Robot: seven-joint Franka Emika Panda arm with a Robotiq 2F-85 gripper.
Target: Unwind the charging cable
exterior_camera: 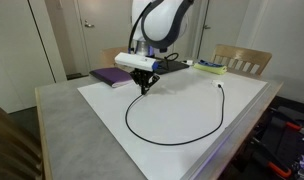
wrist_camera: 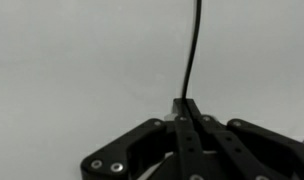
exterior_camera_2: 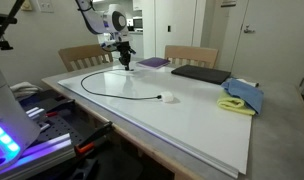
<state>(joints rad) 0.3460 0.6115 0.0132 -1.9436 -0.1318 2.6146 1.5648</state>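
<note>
Next, I release the cable end on the gray surface (exterior_camera: 83,109), close beside the white tabletop's edge.
The charging cable (exterior_camera: 172,135) is a thin black cord lying in a wide open loop on the white tabletop (exterior_camera: 242,105). Its white plug block (exterior_camera_2: 168,98) rests on the table in an exterior view. My gripper (exterior_camera: 145,89) is at the far end of the cord, fingers pointing down and shut on the cable end. In the wrist view the jaws (wrist_camera: 186,108) are closed together and the cord (wrist_camera: 193,50) runs straight away from the fingertips. The gripper also shows in an exterior view (exterior_camera_2: 125,62).
A purple book (exterior_camera: 110,76) and a dark flat laptop (exterior_camera_2: 200,73) lie at the table's far side. A blue and yellow cloth (exterior_camera_2: 242,97) lies near one edge. Wooden chairs (exterior_camera: 242,59) stand behind the table.
</note>
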